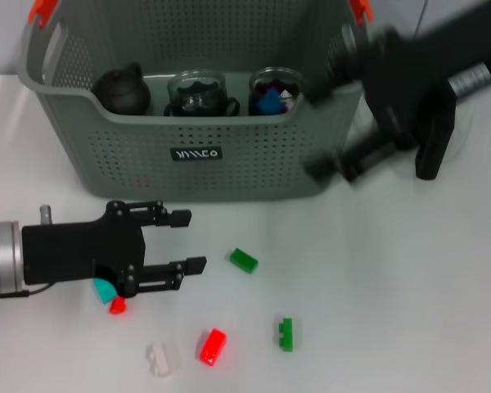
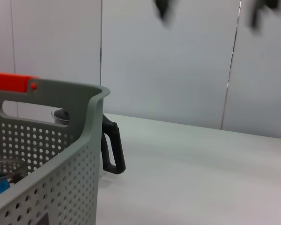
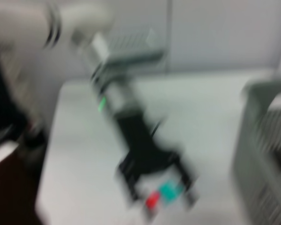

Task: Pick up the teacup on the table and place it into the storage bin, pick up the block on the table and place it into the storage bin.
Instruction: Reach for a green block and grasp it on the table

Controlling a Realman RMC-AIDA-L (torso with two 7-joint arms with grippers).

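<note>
There is a green block farther from the storage bin (image 1: 286, 334), the one with knobs on its side. My right gripper needs to go to it next and close there.
The grey-green storage bin (image 1: 188, 168) stands at the back of the table. It holds a dark teapot (image 1: 123, 90), a glass teacup (image 1: 198, 92) with a black handle, and a second glass (image 1: 274, 90) with blue and red pieces inside. My left gripper (image 1: 188, 241) is open and empty, high over the table in front of the bin. A teal block (image 1: 105, 288) and a small red block (image 1: 117, 305) lie under it. My right gripper (image 1: 334, 131) is blurred at the bin's right end, jaws apart, with nothing seen in it.
Loose blocks lie in front: a green one (image 1: 244, 260), another green one (image 1: 286, 334), a red one (image 1: 213, 345) and a white one (image 1: 162, 358). In the left wrist view a black loop handle (image 2: 113, 150) shows past the bin's corner (image 2: 86, 140).
</note>
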